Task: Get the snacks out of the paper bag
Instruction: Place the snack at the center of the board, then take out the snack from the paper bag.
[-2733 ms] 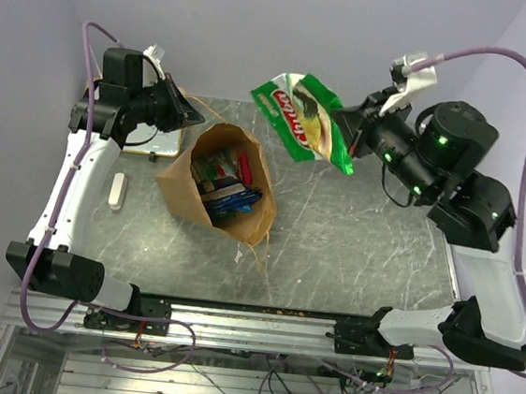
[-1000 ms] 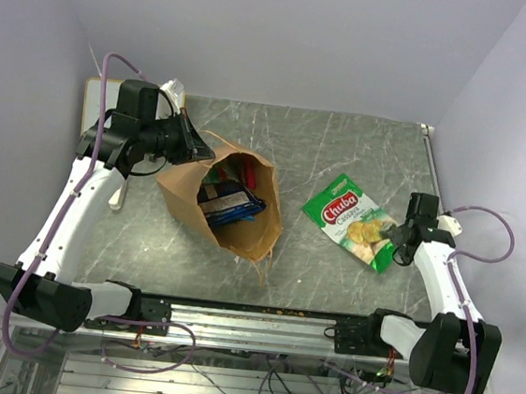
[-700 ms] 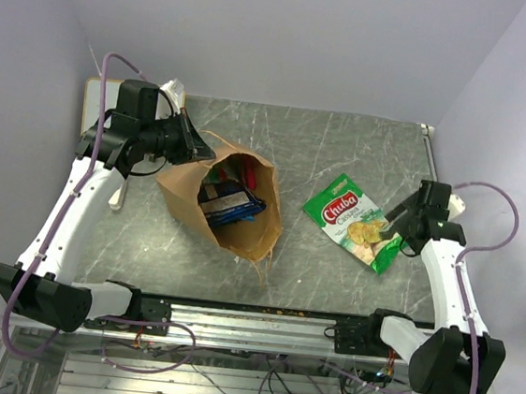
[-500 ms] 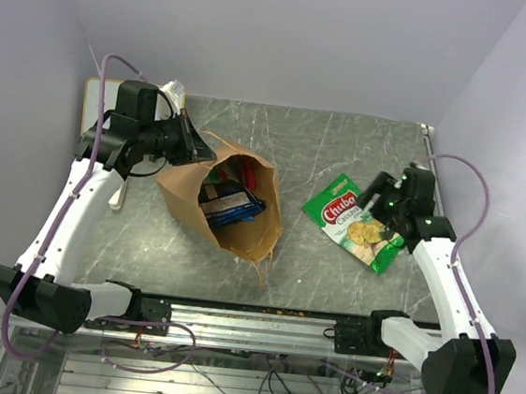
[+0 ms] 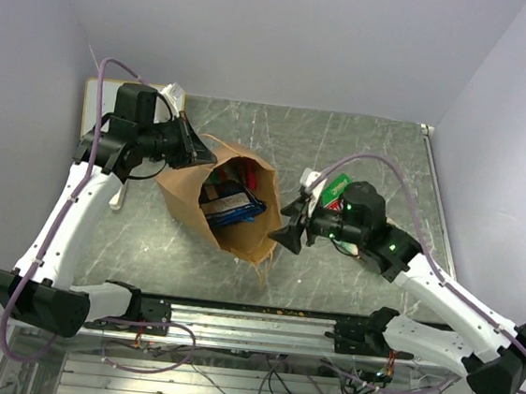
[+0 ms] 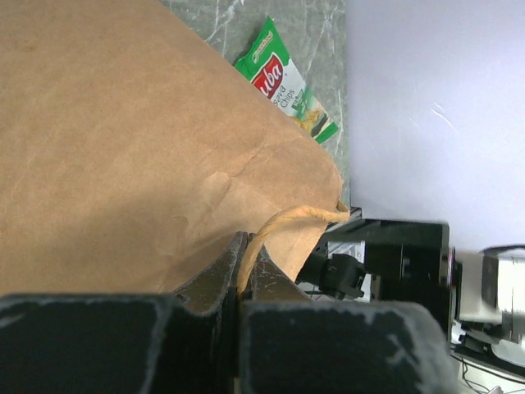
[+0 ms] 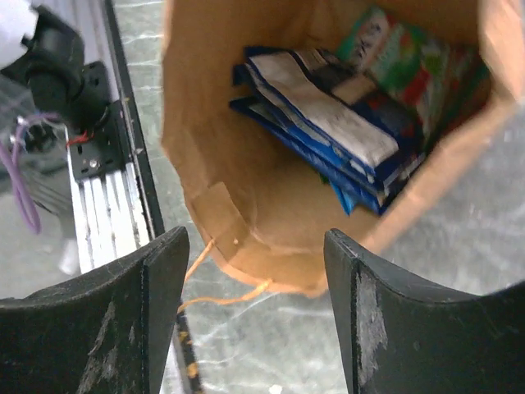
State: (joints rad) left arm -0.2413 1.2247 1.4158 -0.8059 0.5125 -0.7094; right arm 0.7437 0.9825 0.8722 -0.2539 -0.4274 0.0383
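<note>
A blue packet's edge [image 5: 240, 213] [image 7: 316, 152] that faces the brown paper bag's opening is my next target, so next I reach into the bag with my right gripper and close on it.
The brown paper bag [image 5: 184, 192] lies tilted on the table with its mouth facing the front right. Inside it are several snacks: blue packets [image 7: 321, 123] stacked flat, and a green and red one [image 7: 404, 56] behind them. My left gripper [image 5: 195, 149] is shut on the bag's twisted handle [image 6: 289, 217] at the far rim. My right gripper [image 7: 254, 238] is open just outside the bag's mouth, level with its lower rim [image 7: 271, 275], holding nothing. One green snack packet [image 6: 283, 89] lies on the table to the right of the bag, mostly hidden under my right arm in the top view.
A white stick [image 5: 118, 191] lies left of the bag, and a small whiteboard [image 5: 98, 104] is at the back left corner. The bag's loose front handle [image 7: 215, 294] trails on the table. The metal rail [image 7: 92, 176] runs along the near edge.
My right gripper opened and left the green packet on the table, then swung left to the bag's mouth. The left gripper kept its hold on the handle.
</note>
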